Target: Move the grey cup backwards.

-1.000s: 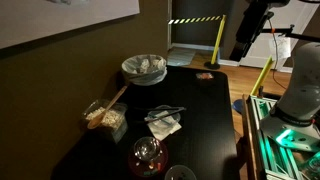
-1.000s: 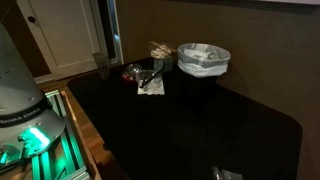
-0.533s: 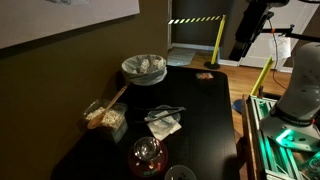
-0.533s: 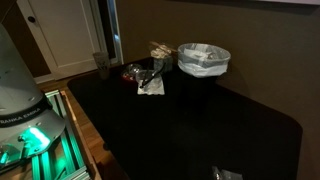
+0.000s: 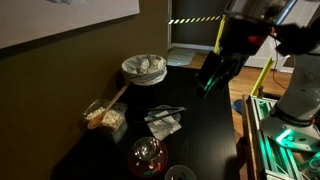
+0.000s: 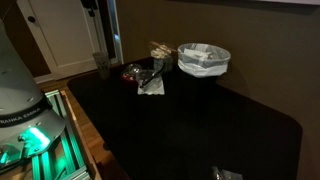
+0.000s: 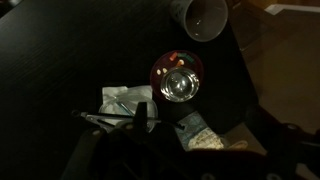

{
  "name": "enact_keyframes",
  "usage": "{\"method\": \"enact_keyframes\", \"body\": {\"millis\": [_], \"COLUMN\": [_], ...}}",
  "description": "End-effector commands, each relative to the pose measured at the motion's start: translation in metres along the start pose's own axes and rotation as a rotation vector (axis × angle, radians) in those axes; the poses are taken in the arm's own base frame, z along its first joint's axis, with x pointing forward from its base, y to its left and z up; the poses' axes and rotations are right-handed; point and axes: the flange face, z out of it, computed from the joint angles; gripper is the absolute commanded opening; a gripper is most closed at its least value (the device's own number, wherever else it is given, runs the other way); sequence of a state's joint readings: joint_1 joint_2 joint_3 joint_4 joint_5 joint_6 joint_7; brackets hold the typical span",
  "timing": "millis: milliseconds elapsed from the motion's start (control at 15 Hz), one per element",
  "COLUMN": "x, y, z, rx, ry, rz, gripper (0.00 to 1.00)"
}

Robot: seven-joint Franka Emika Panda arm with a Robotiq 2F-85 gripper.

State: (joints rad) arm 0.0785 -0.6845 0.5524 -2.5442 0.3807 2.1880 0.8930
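Note:
My gripper is to go to the grey cup next and close on the cup's rim [image 5: 173, 168] [image 7: 197, 38], on the side facing the reddish plate.
The grey cup [image 7: 203, 15] stands upright at the top edge of the wrist view, and it is empty. It also shows at the near table edge in an exterior view [image 5: 180, 174] and as a small light grey cup at the far table edge in the other exterior view [image 6: 103, 70]. Right beside it is the clear glass bowl on a dark red plate. My gripper [image 5: 213, 78] is blurred and hangs high above the cup's end of the table, well apart from the cup. In the wrist view its dark jaws [image 7: 200, 152] stand apart with nothing between them.
A white napkin with utensils [image 5: 163, 120] and a clear tub of food [image 5: 105, 117] lie near the glass bowl. The large bin lined with a white plastic bag [image 5: 144, 67] stands at the far end. The black table [image 5: 205, 125] ends at a green-lit rack [image 5: 285, 140].
The arm has swung down from the upper right corner to over the cup's end of the table. The things on the table have not moved.

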Motion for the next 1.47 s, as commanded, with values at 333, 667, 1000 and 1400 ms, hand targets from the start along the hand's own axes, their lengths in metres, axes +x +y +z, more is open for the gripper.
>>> {"method": "enact_keyframes", "body": {"millis": [333, 667, 1000, 1400], "x": [0.030, 0.033, 0.024, -0.011], "y": [-0.006, 0.005, -0.003, -0.020], "z": [0.137, 0.139, 0.167, 0.222], "rx": [-0.268, -0.265, -0.121, 0.026], "ry": [-0.281, -0.272, -0.294, -0.392], "rz": [-0.142, -0.106, -0.350, -0.622], "gripper": [1.00, 1.00, 1.00, 1.00]}}
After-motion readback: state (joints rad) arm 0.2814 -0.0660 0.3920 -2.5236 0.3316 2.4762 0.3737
